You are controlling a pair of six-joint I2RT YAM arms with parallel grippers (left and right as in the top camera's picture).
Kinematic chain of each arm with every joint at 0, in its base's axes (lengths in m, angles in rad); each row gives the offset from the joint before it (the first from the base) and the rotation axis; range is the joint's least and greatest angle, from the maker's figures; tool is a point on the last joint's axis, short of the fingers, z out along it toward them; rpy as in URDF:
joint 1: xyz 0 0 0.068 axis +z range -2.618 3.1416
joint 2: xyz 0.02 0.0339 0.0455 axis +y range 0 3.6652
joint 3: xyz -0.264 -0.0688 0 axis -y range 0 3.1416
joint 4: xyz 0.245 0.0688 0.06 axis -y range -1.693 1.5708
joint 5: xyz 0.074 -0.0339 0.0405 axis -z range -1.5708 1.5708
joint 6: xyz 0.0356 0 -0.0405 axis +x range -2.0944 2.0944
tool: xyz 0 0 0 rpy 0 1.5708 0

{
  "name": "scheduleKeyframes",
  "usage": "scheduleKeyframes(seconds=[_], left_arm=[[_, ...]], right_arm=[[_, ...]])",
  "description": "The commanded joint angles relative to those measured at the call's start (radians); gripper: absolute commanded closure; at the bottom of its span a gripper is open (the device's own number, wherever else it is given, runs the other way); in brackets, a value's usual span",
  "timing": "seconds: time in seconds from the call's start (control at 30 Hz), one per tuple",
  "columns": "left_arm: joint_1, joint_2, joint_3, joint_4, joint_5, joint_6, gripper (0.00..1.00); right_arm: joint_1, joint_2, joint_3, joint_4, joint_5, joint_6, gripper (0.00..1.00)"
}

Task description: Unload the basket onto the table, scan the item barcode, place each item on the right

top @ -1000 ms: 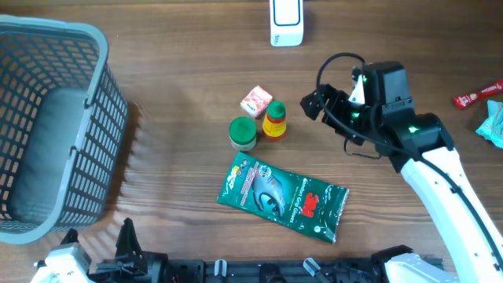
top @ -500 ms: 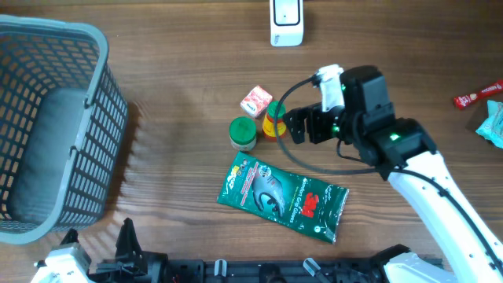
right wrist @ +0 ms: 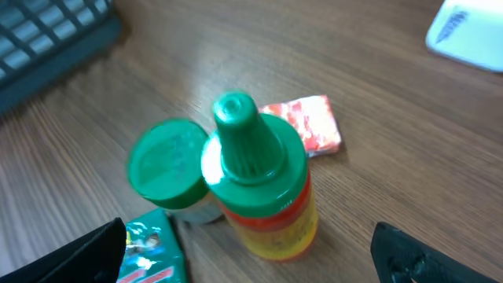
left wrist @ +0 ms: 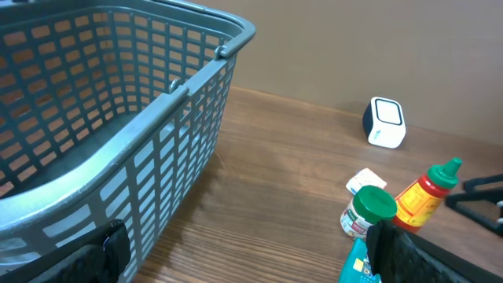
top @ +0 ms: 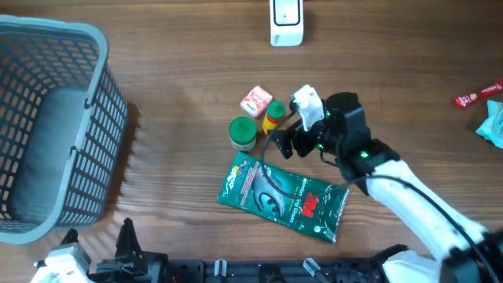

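Observation:
The green-lidded jar stands tight against the bottle under my downward-pointing right gripper, so next I back off, tilt level and grip the bottle's side [top: 273, 124].
A yellow and red bottle [top: 274, 119] with a green cap stands mid-table, beside a green-lidded jar [top: 243, 134] and a small red and white box [top: 256, 101]. A green packet [top: 267, 192] lies flat in front of them. My right gripper [top: 284, 145] hovers open just right of the bottle. In the right wrist view the bottle [right wrist: 263, 189] fills the space ahead of the open gripper [right wrist: 255, 263], untouched. A white scanner [top: 286, 22] stands at the far edge. My left gripper [left wrist: 247, 263] is open and empty at the near edge, beside the basket.
A grey plastic basket [top: 106, 86] fills the left side of the table. A red wrapper [top: 477, 96] and a teal packet [top: 493, 123] lie at the right edge. Bare wood lies between the basket and the items.
My right arm has swung left and towards the near edge, from right of the items to just beside the bottle, jaws open throughout. The left arm has not moved.

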Motion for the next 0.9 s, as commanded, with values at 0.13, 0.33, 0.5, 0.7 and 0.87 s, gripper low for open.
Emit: scheduleKeyframes(seconds=[0.13,0.33,0.5,0.7,0.87], left_arm=[[0.006,-0.003,0.003,0.001,-0.012,0.012,0.00],[0.006,-0.003,0.003,0.001,-0.012,0.012,0.00],[0.006,-0.003,0.003,0.001,-0.012,0.012,0.00],[0.006,-0.003,0.003,0.001,-0.012,0.012,0.00],[0.006,-0.003,0.003,0.001,-0.012,0.012,0.00]], right_arm=[[0.002,0.230,-0.010,0.159,-0.021,-0.050,0.00],[0.002,0.257,-0.010,0.220,0.020,-0.050,0.09],[0.002,0.258,-0.010,0.222,0.015,-0.049,0.30],[0.002,0.289,-0.010,0.235,-0.007,-0.049,0.41],[-0.014,0.288,-0.010,0.279,-0.087,-0.046,0.52]])
